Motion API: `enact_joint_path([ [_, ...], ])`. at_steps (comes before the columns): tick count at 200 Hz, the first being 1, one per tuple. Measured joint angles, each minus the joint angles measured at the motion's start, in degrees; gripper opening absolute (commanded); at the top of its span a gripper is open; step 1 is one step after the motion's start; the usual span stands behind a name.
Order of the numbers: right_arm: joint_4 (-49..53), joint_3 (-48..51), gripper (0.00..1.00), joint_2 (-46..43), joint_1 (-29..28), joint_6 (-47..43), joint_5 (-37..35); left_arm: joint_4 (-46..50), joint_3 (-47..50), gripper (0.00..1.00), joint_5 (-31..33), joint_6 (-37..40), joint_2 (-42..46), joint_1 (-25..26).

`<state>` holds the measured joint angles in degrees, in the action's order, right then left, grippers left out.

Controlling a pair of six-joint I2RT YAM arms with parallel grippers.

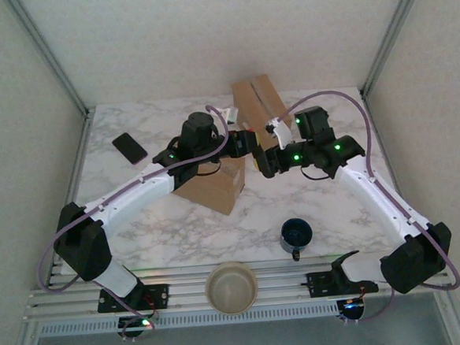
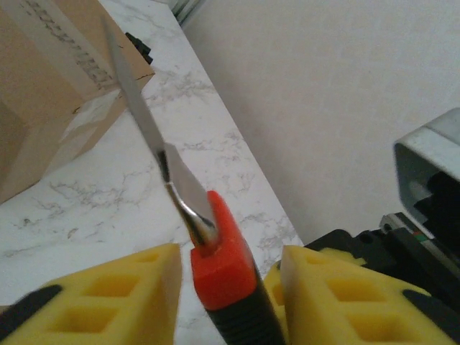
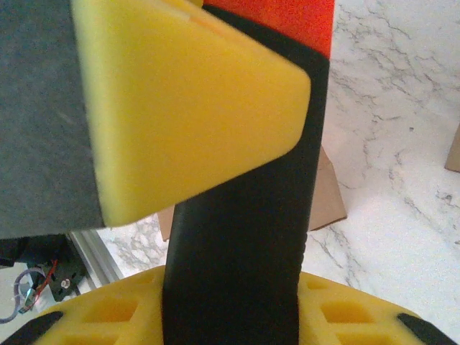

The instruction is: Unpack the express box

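I will hold the knife with my left gripper, as my right gripper spans the black knife handle's broad width and needs to open and pinch the handle's flat sides [image 3: 248, 208].
A brown cardboard express box [image 1: 213, 185] sits mid-table, the taped corner [image 2: 43, 93] of another box at the back showing in the left wrist view. Above it both grippers meet around a knife [image 2: 215, 266] with a red collar, black handle [image 3: 244, 215] and bare steel blade [image 2: 144, 122] pointing toward the box. My left gripper [image 2: 230, 287] is open, with a gap between each yellow pad and the handle. My right gripper [image 3: 233, 316] is shut on the black handle. In the top view the left gripper [image 1: 248, 143] and right gripper [image 1: 262, 158] are almost touching.
Another cardboard box [image 1: 254, 100] stands at the back. A black phone [image 1: 129, 147] is at the back left. A dark blue mug [image 1: 296, 235] stands front right and a beige bowl [image 1: 231, 287] rests at the near edge between the arm bases.
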<state>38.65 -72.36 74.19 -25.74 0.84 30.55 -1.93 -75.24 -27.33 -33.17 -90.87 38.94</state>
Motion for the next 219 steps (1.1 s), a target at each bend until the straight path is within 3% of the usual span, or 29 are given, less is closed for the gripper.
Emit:
enact_joint_path([
  [21, -0.4, 0.0, 0.18, 0.6, -0.2, 0.0, -0.5, -0.6, -0.4, 0.00, -0.2, -1.2, -0.1, 0.0],
  [44, -1.2, 0.0, 0.19, 0.9, -0.5, 0.1, -1.0, -0.4, -1.2, 0.00, 0.1, -1.5, -0.3, 0.3],
  [60, -1.6, 0.0, 0.24, 0.9, -0.5, 0.4, -1.5, 0.5, -2.0, 0.00, 0.5, -1.6, -0.7, 0.3],
  [67, -1.7, -0.1, 0.33, 0.9, -0.7, 0.7, -2.0, 1.6, -2.8, 0.00, 1.0, -1.6, -0.9, 0.3],
  [83, -2.0, -0.4, 0.68, 0.9, -1.5, 1.5, -3.7, 5.3, -5.4, 0.00, 2.0, -1.4, -1.6, 0.3],
  [92, -1.9, -0.9, 0.81, 0.9, -2.3, 1.6, -5.1, 8.0, -7.8, 0.00, 3.5, -1.0, -2.3, 0.4],
  [114, -2.0, -2.3, 0.94, 0.8, -6.6, 1.4, -12.0, 15.9, -14.6, 0.00, 9.1, -0.9, -4.5, 0.4],
  [142, -2.3, -2.5, 0.96, 0.3, -15.6, -0.2, -26.7, 25.3, -21.8, 0.00, 16.2, -1.2, -6.8, 0.2],
  [180, -9.4, 1.3, 0.90, 0.5, -25.1, -3.5, -49.1, 31.5, -23.0, 0.00, 19.5, -2.4, -7.1, -0.2],
  [219, -18.1, 4.7, 0.79, 2.6, -26.7, -5.8, -58.9, 33.7, -22.8, 0.00, 20.5, -3.4, -7.5, -0.8],
])
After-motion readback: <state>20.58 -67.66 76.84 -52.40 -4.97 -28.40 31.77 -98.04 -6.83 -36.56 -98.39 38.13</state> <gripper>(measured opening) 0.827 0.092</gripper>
